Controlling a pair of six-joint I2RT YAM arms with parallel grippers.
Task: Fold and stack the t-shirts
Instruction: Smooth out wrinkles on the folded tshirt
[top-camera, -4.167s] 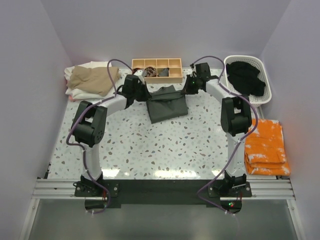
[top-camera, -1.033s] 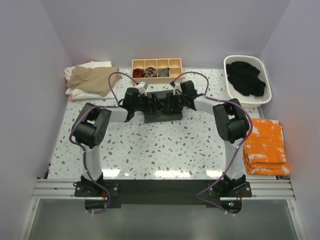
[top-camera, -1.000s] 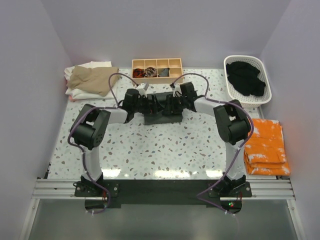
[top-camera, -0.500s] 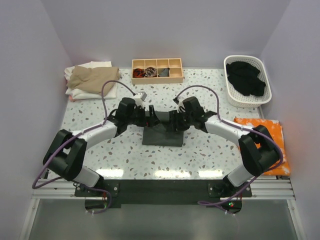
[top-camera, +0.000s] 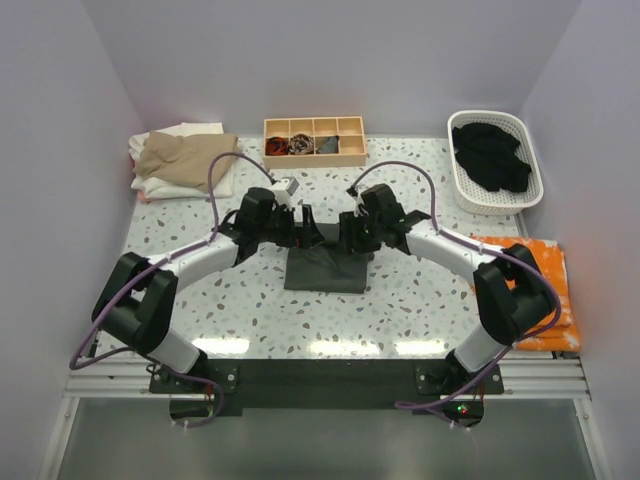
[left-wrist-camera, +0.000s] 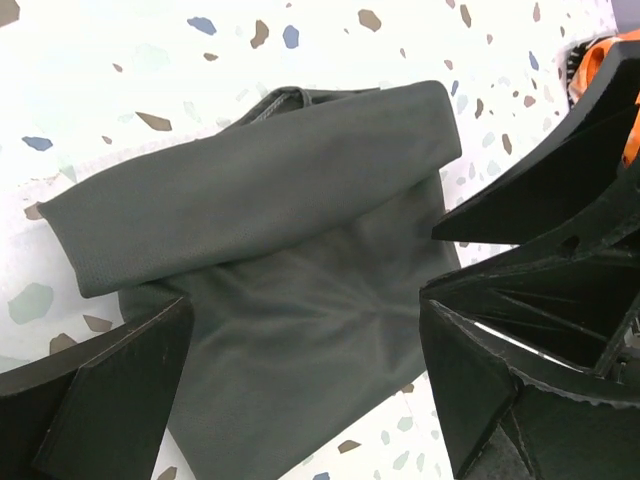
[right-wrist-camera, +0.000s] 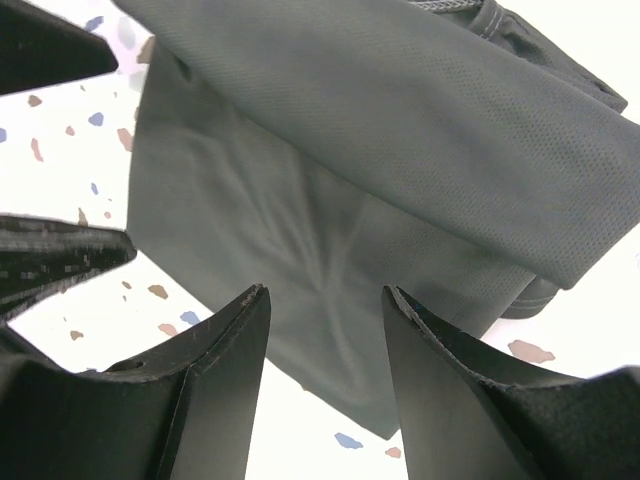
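The robot's left gripper will next grab the charcoal-grey t-shirt at the middle of its side edge (top-camera: 291, 256) (left-wrist-camera: 185, 380), the one closer to the tan t-shirts.
A dark charcoal-grey t-shirt (top-camera: 325, 272) lies folded into a small rectangle at the middle of the table, with a rolled fold along its far edge (left-wrist-camera: 250, 190) (right-wrist-camera: 420, 120). My left gripper (top-camera: 305, 228) (left-wrist-camera: 305, 390) hovers over its far left part, jaws wide open and empty. My right gripper (top-camera: 347, 232) (right-wrist-camera: 325, 350) hovers over its far right part, facing the left one. Its jaws are apart with only flat cloth below them. More t-shirts, tan on white (top-camera: 180, 160), are stacked at the back left. Black ones (top-camera: 490, 155) lie in a basket.
A white basket (top-camera: 520, 125) stands at the back right. A wooden compartment tray (top-camera: 313, 140) with small fabric bundles stands at the back middle. Folded orange cloth (top-camera: 535, 295) lies by the right edge. The two grippers are close together, fingertips nearly meeting.
The grey shirt lies nearer the front than a second ago, and both arms have swung forward with it. Since half a second ago the grippers have risen slightly over its far edge.
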